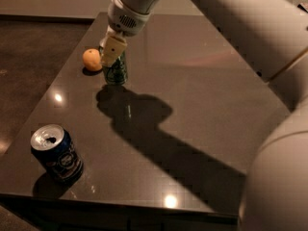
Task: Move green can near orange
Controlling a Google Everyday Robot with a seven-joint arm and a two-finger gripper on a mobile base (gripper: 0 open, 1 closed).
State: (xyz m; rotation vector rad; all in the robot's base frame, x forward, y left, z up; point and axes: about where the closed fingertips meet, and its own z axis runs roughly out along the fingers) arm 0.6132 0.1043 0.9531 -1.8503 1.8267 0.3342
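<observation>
Next, I release the green can on the dark table snug [106, 81] beside the orange, on the orange's side away from the floor.
The green can [116, 71] is held upright just above the dark table [192, 105], just to the right of the orange [92, 59], with no visible gap between them. My gripper [111, 52] reaches down from the upper middle and is shut on the green can's upper part; a pale fingertip [111, 50] covers the can's top front. The can's silver top is hidden by the gripper.
A dark blue can [56, 153] with a white logo and an open top stands near the table's front left corner. The arm casts a broad shadow across the table's middle. The floor lies beyond the table's left edge.
</observation>
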